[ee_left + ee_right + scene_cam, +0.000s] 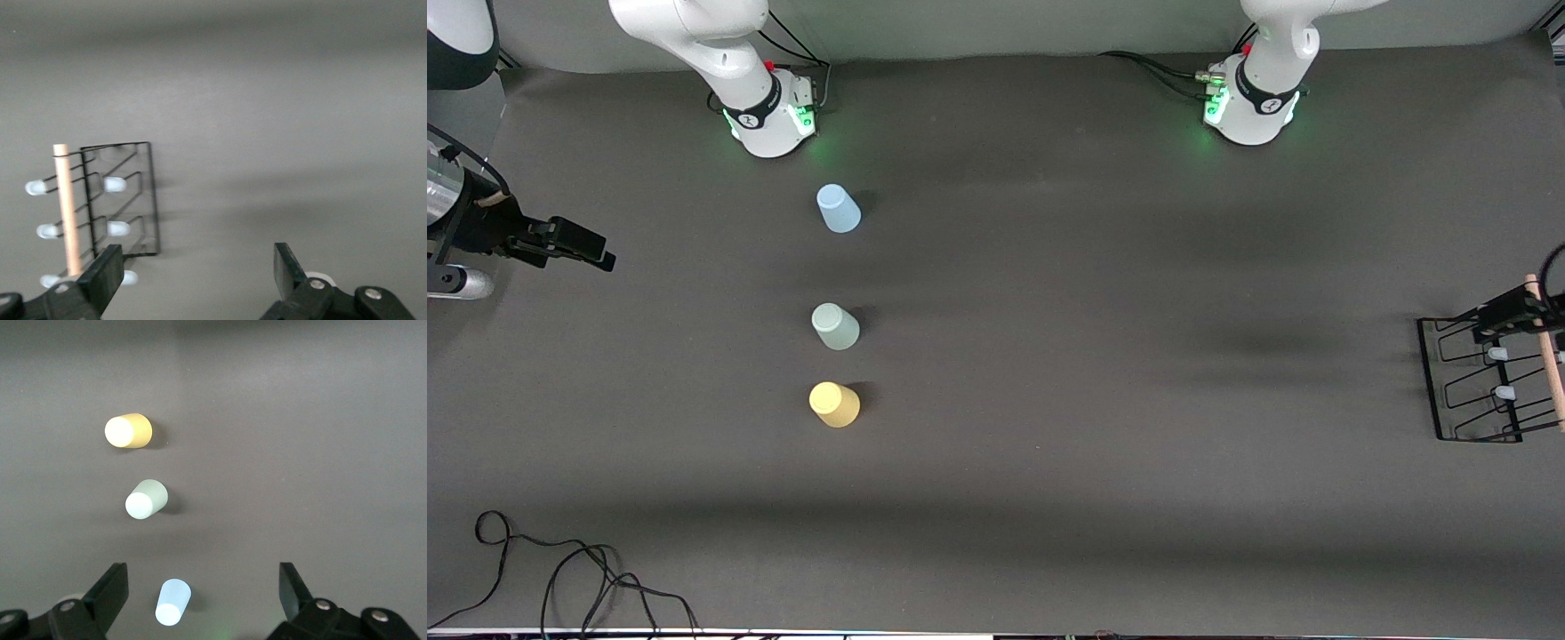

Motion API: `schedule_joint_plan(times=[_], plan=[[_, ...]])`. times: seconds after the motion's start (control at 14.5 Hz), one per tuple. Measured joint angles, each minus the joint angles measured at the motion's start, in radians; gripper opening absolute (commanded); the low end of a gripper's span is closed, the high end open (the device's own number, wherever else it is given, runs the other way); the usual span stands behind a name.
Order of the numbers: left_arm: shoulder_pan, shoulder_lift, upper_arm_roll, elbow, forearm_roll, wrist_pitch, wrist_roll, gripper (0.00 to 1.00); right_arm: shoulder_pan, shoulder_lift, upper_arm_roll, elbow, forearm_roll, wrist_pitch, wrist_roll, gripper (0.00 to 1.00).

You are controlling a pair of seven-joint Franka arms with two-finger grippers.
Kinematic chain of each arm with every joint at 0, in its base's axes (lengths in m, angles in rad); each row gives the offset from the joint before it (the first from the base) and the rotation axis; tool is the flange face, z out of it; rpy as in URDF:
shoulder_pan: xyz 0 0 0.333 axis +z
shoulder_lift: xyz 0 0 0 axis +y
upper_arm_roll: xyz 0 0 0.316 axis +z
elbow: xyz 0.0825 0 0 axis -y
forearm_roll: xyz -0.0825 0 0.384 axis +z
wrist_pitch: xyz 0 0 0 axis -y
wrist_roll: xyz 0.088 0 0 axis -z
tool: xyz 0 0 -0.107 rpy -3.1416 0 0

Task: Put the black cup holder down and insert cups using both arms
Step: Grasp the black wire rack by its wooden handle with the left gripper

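The black cup holder is next for my left gripper to grab by the middle of its pale wooden bar (pixel 1548 352) (pixel 69 225), between the white-capped hooks.
The black cup holder (pixel 1476 391) with its pale wooden bar (pixel 1551 356) sits at the left arm's end of the table. It also shows in the left wrist view (pixel 137 200). Three cups stand upside down in a row nearer the right arm's end: light blue (pixel 838 209) farthest from the front camera, pale green (pixel 835 326), then yellow (pixel 834 404). My left gripper (pixel 1504 311) is open and empty above the holder (pixel 197 270). My right gripper (pixel 591 249) is open and empty in the air at the right arm's end (pixel 203 587). Its view shows the blue (pixel 173 602), green (pixel 147 499) and yellow (pixel 128 431) cups.
A dark cloth (pixel 1103 356) covers the table. Loose black cables (pixel 560 578) lie at the near edge toward the right arm's end. The arm bases (pixel 774 120) (pixel 1249 111) stand along the edge farthest from the front camera.
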Motion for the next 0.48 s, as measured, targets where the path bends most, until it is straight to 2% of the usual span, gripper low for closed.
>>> schedule_joint_plan(times=[0.28,0.48], plan=[[0.143,0.146,0.002,0.07,-0.002,0.053,0.157,1.0,0.0,0.0,0.0,0.0,0.0,0.0,0.0,1.0],[0.193,0.241,0.001,0.094,-0.002,0.135,0.199,0.97,0.0,0.0,0.0,0.0,0.0,0.0,0.0,1.0]])
